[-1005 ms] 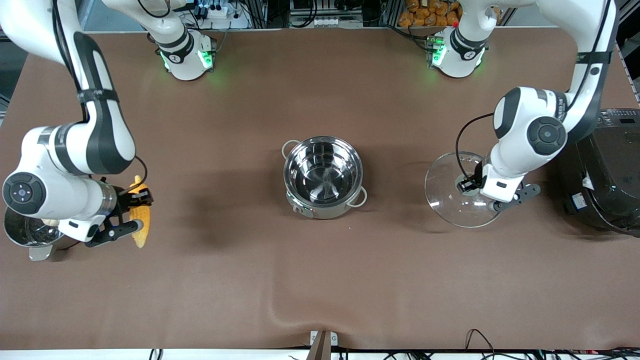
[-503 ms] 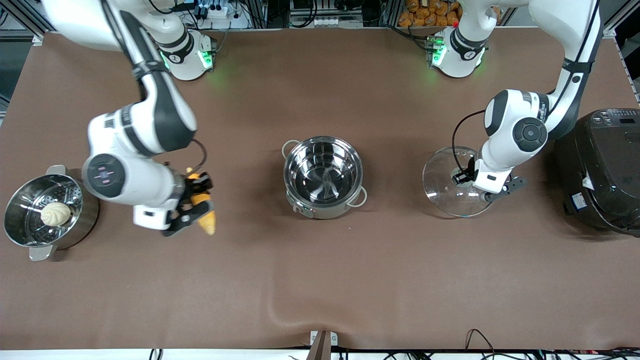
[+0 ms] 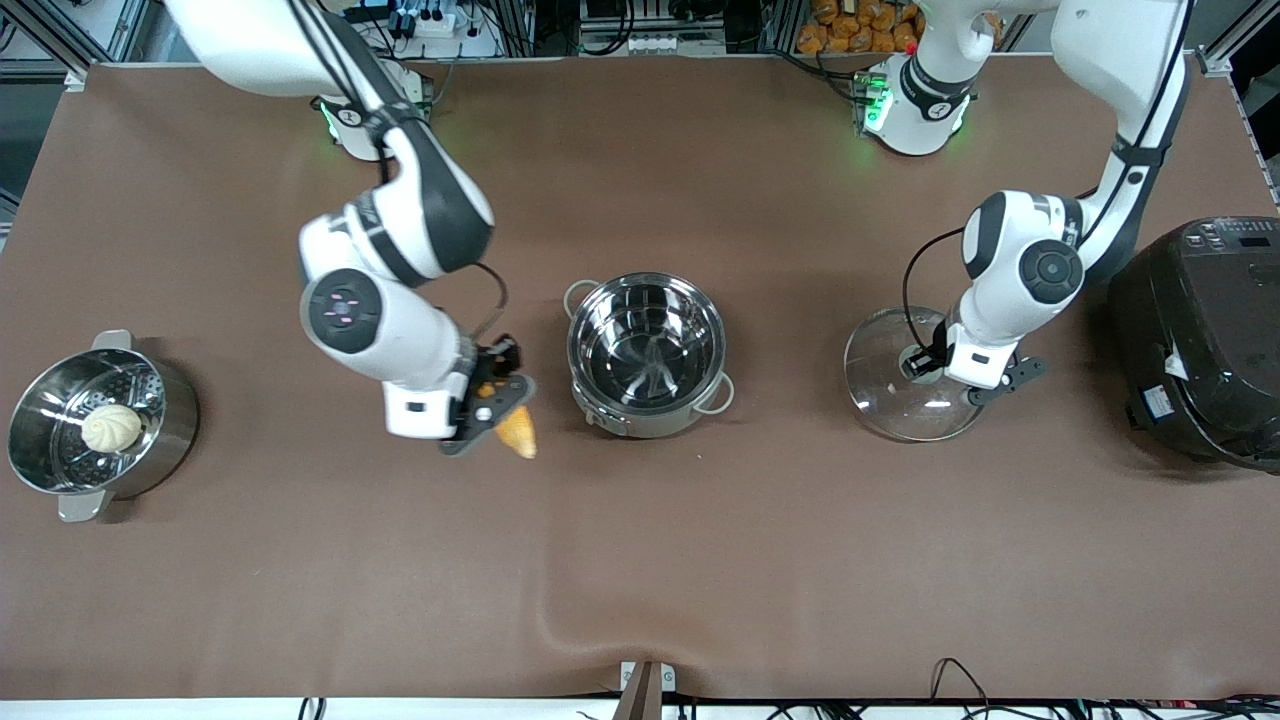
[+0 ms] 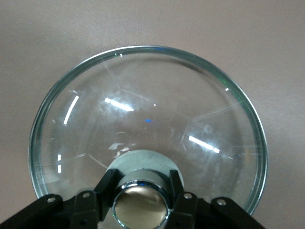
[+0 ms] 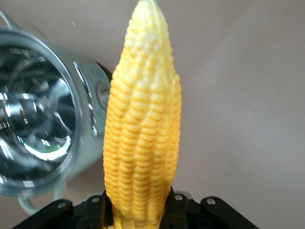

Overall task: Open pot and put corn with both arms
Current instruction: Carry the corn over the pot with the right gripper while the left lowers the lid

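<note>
Next, my right gripper will carry the yellow corn over the shiny steel pot (image 3: 641,364) (image 5: 26,109) with the loop handles and release it from above, so it drops in.
The shiny steel pot (image 3: 646,352) stands open in the middle of the table, its pale loop handles showing; it also shows in the right wrist view (image 5: 38,119). My right gripper (image 3: 492,392) is shut on the yellow corn (image 3: 518,432) and holds it in the air beside the pot, toward the right arm's end; the cob (image 5: 143,124) points away from the fingers (image 5: 97,210). My left gripper (image 3: 935,362) is shut on the knob (image 4: 141,202) of the glass lid (image 3: 905,375), low over the table toward the left arm's end; the lid's dome (image 4: 147,119) faces up, toward the gripper.
A steel steamer pot (image 3: 40,470) with a pale bun (image 3: 111,427) in it stands at the right arm's end. A big black cooker (image 3: 1205,340) stands at the left arm's end. Brown table mat (image 3: 640,560) lies nearer the camera.
My right gripper has carried the corn from beside the steamer pot across to just beside the open pot. My left gripper with the lid has lowered clearly and shifted little.
</note>
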